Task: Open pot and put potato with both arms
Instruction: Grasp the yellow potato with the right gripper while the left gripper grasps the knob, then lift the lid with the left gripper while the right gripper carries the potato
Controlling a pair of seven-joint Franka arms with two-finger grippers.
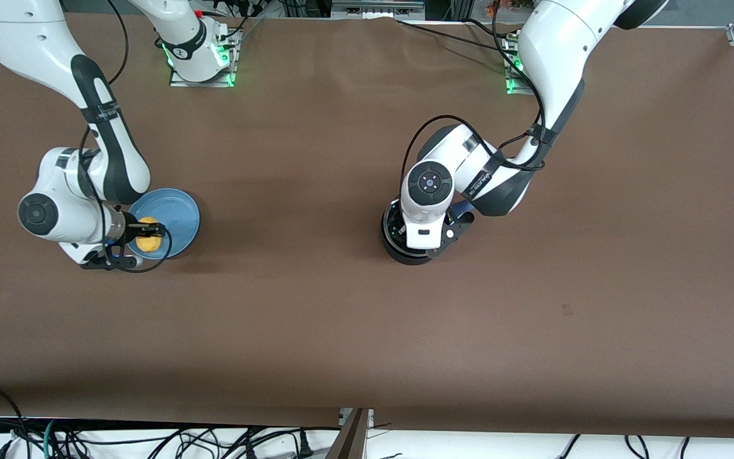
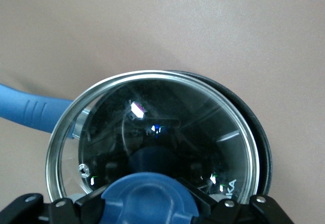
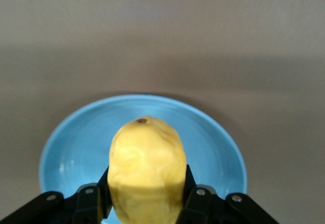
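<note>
The robot's right gripper needs to release the yellow potato on the bottom of the black pot (image 1: 427, 237), close to the pot's blue handle.
The black pot (image 1: 399, 252) stands mid-table under my left hand, its blue handle (image 2: 30, 111) sticking out sideways. A glass lid (image 2: 152, 132) with a blue knob (image 2: 147, 201) sits slightly off-centre over the pot's rim (image 2: 261, 137). My left gripper (image 2: 150, 206) is shut on the knob. It also shows in the front view (image 1: 419, 237). My right gripper (image 1: 148, 239) is shut on the yellow potato (image 3: 147, 168) and holds it over the blue plate (image 3: 213, 132).
The round blue plate (image 1: 179, 210) lies toward the right arm's end of the table. A brown mat (image 1: 341, 319) covers the table between the plate and the pot. Cables hang along the table's near edge.
</note>
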